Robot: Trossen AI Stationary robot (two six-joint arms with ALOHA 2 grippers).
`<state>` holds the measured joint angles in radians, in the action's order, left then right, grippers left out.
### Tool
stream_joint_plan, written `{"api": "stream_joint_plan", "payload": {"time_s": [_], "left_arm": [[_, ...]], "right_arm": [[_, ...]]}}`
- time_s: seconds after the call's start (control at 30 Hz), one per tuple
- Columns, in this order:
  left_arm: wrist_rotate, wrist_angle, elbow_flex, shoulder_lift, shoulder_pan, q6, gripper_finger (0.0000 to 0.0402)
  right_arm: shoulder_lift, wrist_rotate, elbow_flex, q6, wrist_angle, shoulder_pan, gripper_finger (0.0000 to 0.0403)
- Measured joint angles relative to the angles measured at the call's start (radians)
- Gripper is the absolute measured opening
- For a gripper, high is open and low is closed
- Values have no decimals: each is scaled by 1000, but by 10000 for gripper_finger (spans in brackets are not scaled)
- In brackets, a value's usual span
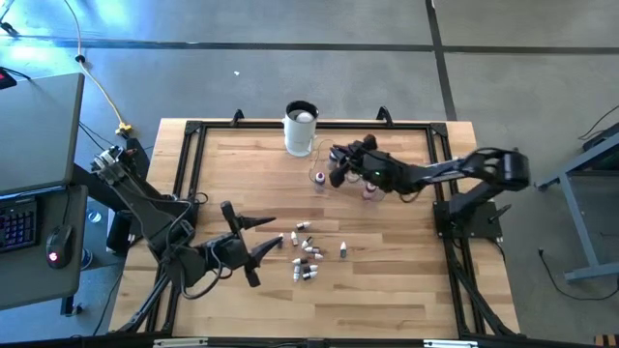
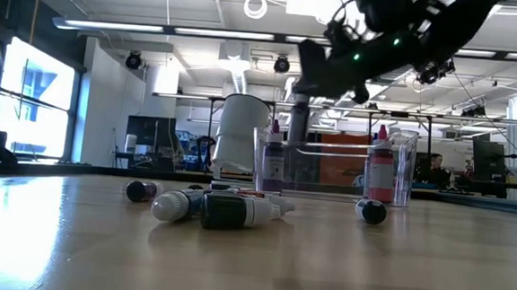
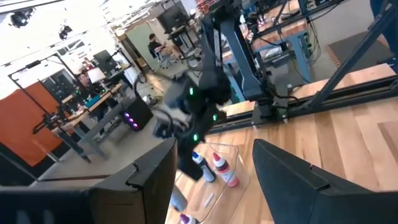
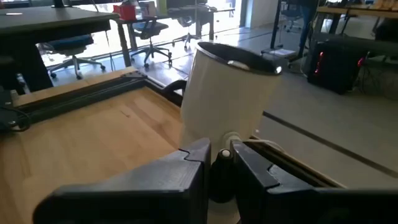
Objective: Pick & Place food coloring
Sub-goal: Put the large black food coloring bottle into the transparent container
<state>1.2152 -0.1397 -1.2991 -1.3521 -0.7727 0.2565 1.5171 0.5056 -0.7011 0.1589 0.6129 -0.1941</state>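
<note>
I should release the dark bottle with my right gripper inside the clear bowl, on the bowl's side [image 1: 321, 179] near the white cup.
Several tiny food coloring bottles [image 1: 306, 257] with white caps lie on their sides mid-table, seen up close in the low view as bottles [image 2: 208, 207]. A purple bottle [image 2: 273, 157] and a red bottle [image 2: 379, 170] stand upright in the clear bowl [image 2: 329, 172]. My right gripper [image 1: 338, 162] hangs over the bowl's left part, next to the white cup [image 1: 301, 129], shut on a dark bottle. My left gripper [image 1: 278, 232] is open and hovers just left of the lying bottles, touching nothing. My right gripper pinches a dark food coloring bottle [image 4: 221, 177] between its two fingers, with the black cap [image 4: 225, 154] showing just past the fingertips. The fingers [image 2: 303, 89] point sideways, nearly level, above the clear bowl. The bottle's lower end hangs well above the bowl's floor.
The tall white cup [image 2: 237, 144] stands at the far edge, close behind the bowl. A black frame rail [image 1: 184, 164] runs around the wooden table. Bare wood lies toward the near edge and the right side. People and desks show in the room beyond.
</note>
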Motion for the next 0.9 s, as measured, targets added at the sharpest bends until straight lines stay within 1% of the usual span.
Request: {"api": "stream_joint_plan", "payload": {"time_s": [0.07, 0.13, 0.37, 0.5, 0.7, 0.9], "left_arm": [[0, -1, 0, 0, 0, 0, 207], [0, -3, 0, 0, 0, 0, 207], [8, -59, 0, 0, 0, -1, 207], [7, -71, 0, 0, 0, -16, 207], [8, -81, 0, 0, 0, -29, 207], [8, -81, 0, 0, 0, -29, 207]], "right_arm": [[68, -21, -16, 0, 60, -20, 43], [123, -17, -35, 1, 85, -31, 43], [246, -22, -77, 33, 86, -35, 41], [275, -52, -79, 99, 81, -35, 45], [278, -58, -76, 103, 50, -33, 40], [277, -125, -76, 94, 35, -35, 66]]}}
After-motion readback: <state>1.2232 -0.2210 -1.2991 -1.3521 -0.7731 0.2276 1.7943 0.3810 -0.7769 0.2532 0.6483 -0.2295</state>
